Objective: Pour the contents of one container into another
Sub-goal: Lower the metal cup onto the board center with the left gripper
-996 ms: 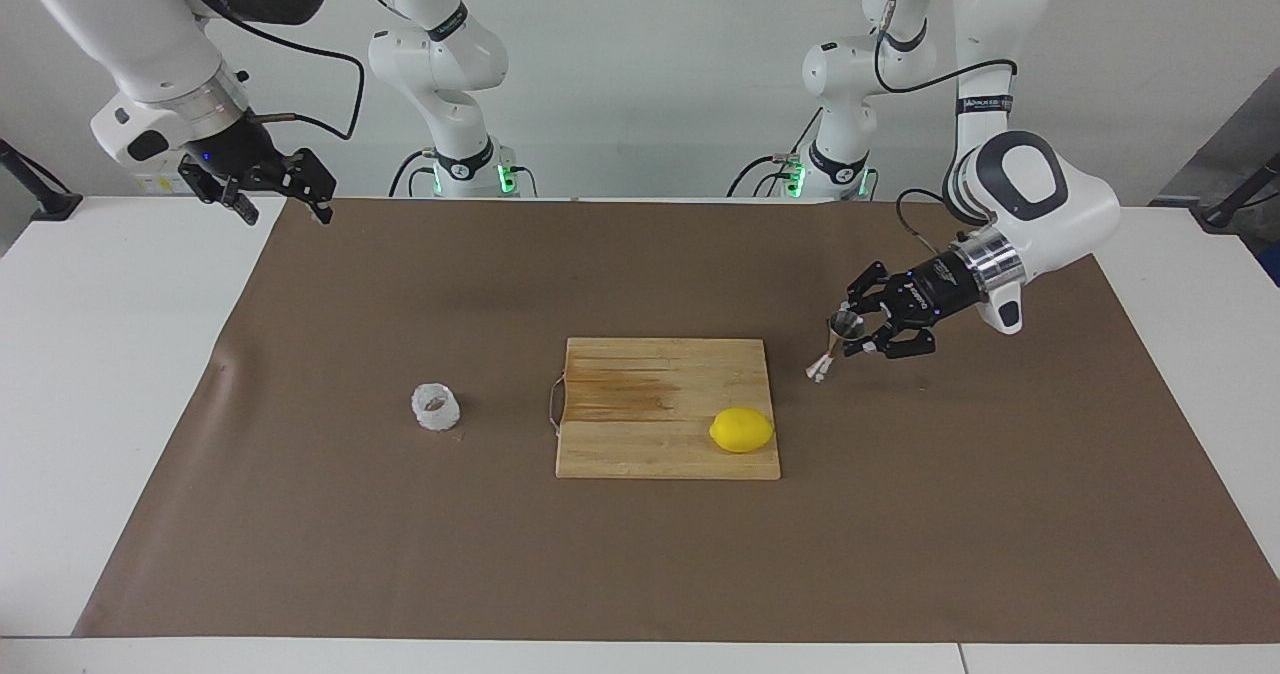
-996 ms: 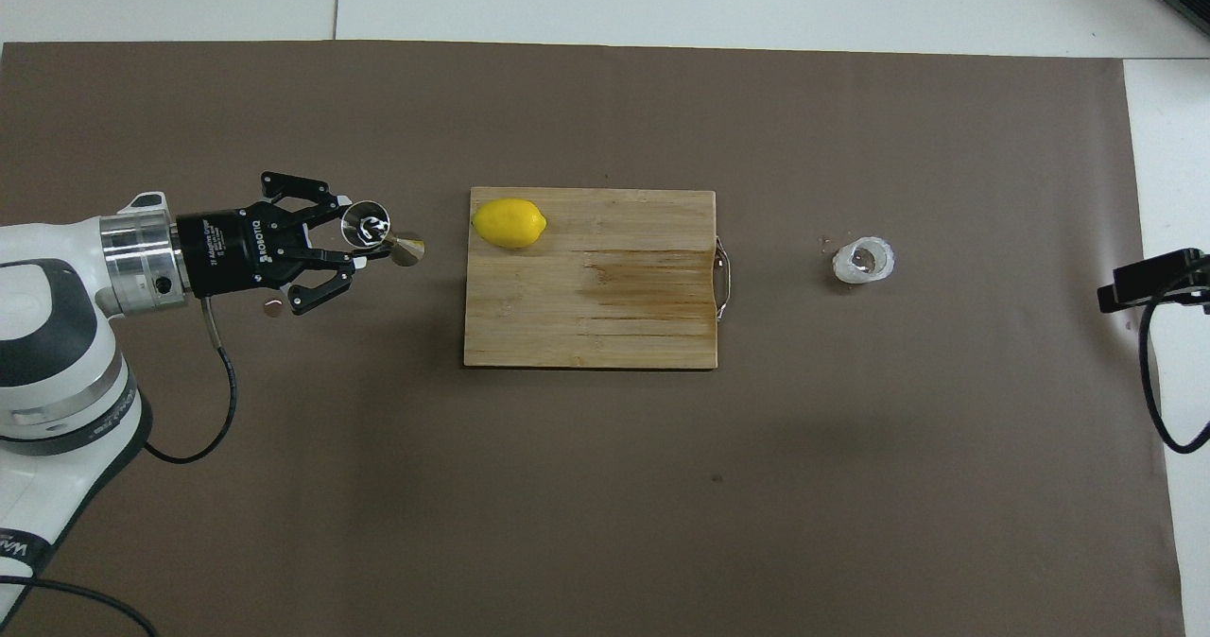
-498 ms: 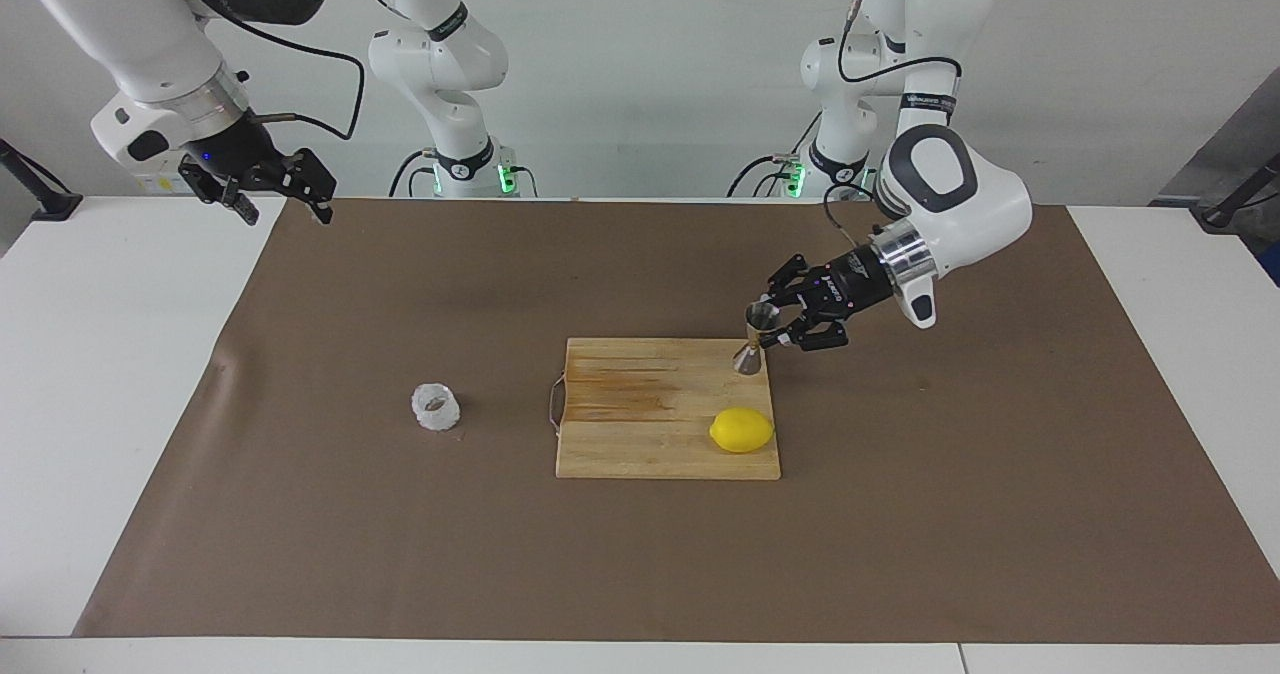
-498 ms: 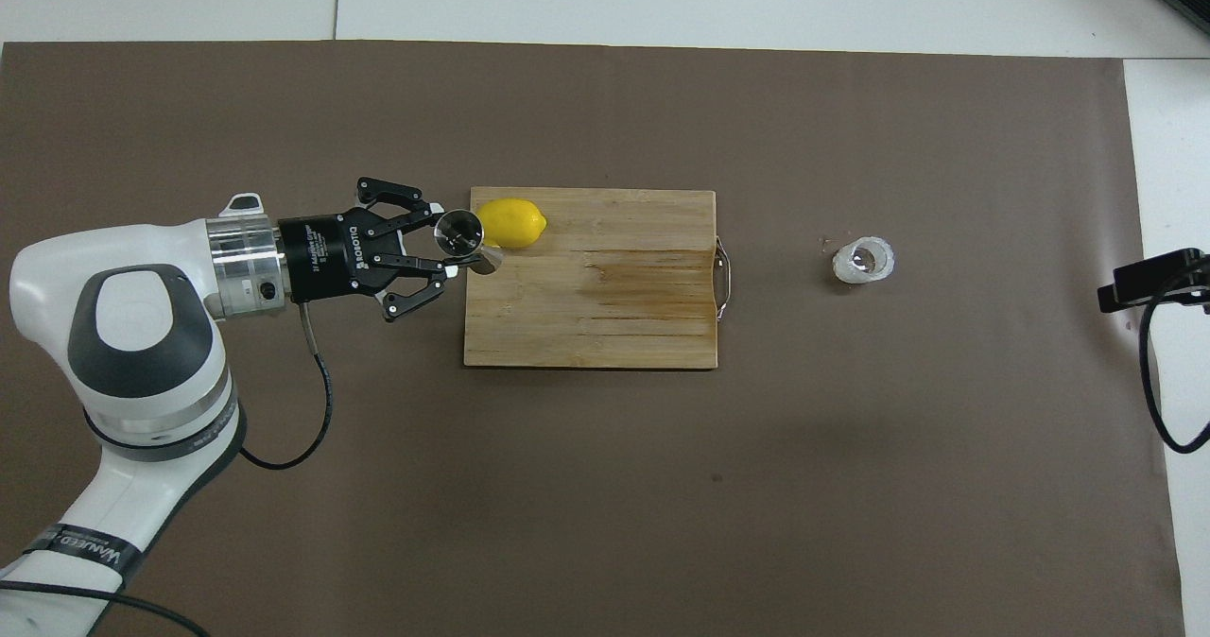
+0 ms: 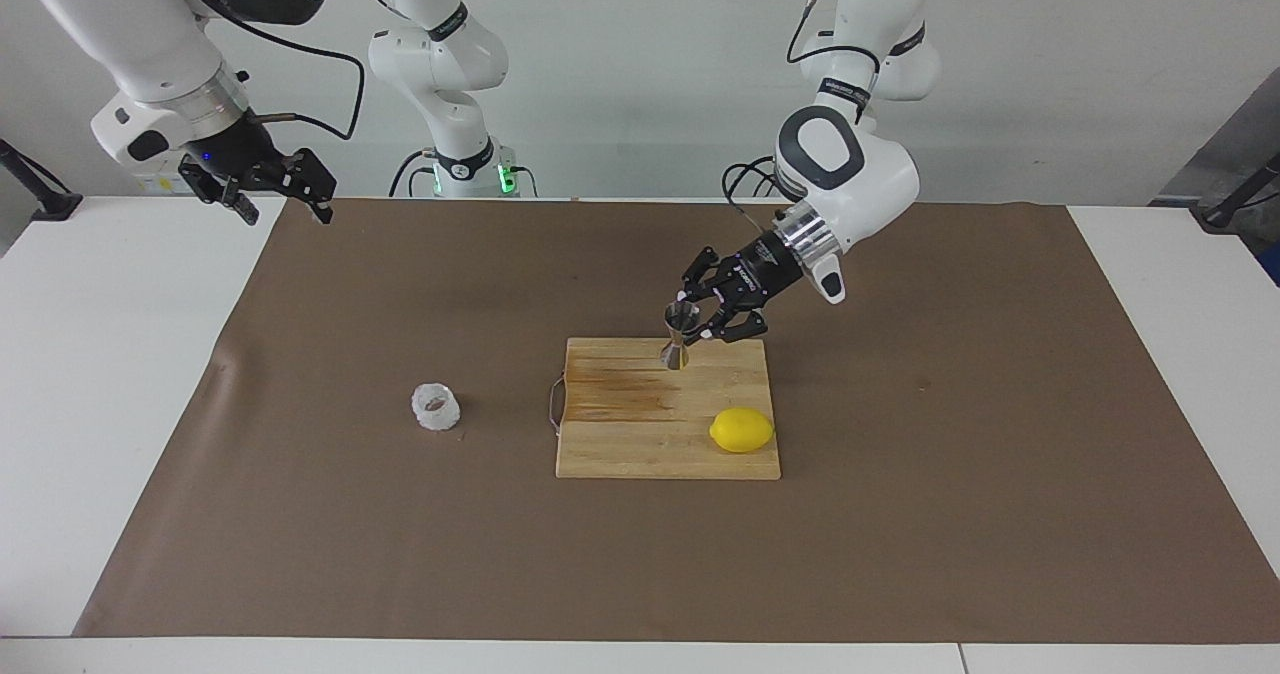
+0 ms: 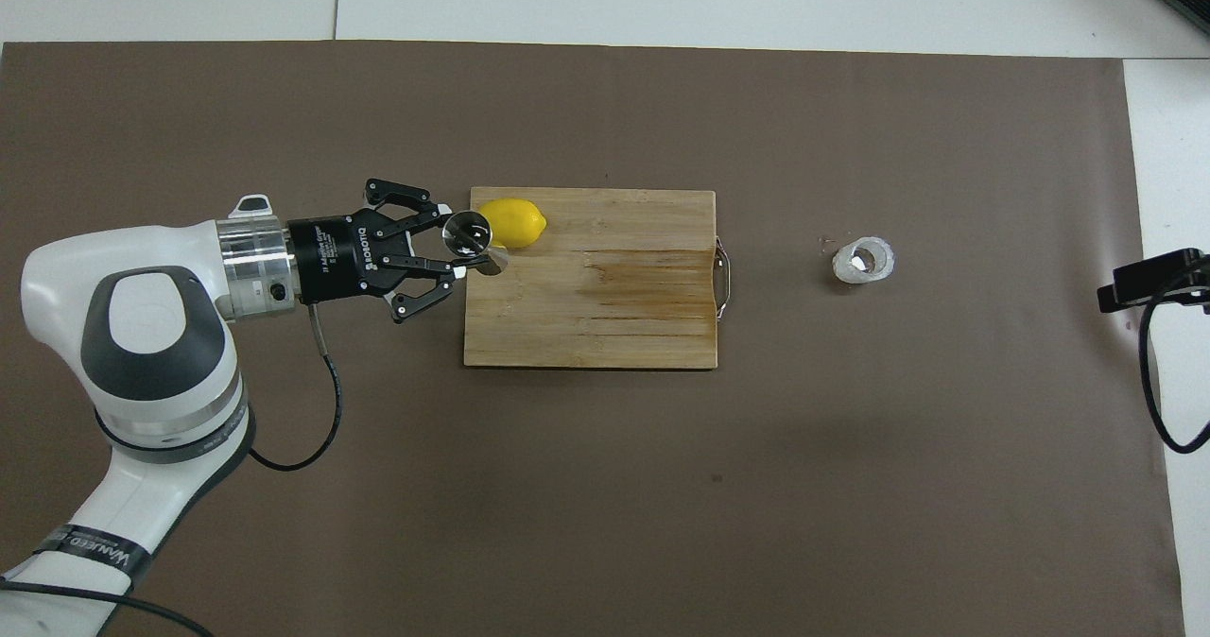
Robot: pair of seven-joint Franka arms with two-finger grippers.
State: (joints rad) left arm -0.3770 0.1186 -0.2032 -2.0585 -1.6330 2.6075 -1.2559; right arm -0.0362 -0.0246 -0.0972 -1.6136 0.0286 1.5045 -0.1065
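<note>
The steel jigger, now held well above the board, will be let go by my left gripper on the cutting board's dark patch (image 6: pixel 647 286) near the wire handle.
The steel hourglass jigger (image 5: pixel 678 339) stands upright in my left gripper (image 5: pixel 700 322), which is shut on its waist and holds it well above the wooden cutting board (image 5: pixel 640 444). In the overhead view the jigger (image 6: pixel 470 232) and the left gripper (image 6: pixel 461 252) show at the board's (image 6: pixel 605 325) end toward the left arm. The clear crinkly cup (image 5: pixel 436 406) sits on the brown mat between the board and the right arm's end; it also shows in the overhead view (image 6: pixel 863 259). My right gripper (image 5: pixel 280 194) waits open above the mat's corner, apart from the cup.
A yellow lemon (image 5: pixel 741 430) lies on the board's corner farthest from the robots, beside the jigger in the overhead view (image 6: pixel 510 222). The board's wire handle (image 5: pixel 553 406) faces the cup. The brown mat (image 5: pixel 900 514) covers most of the white table.
My left gripper has carried the jigger from over the mat at the left arm's end to over the cutting board, toward the cup. The right arm has not moved.
</note>
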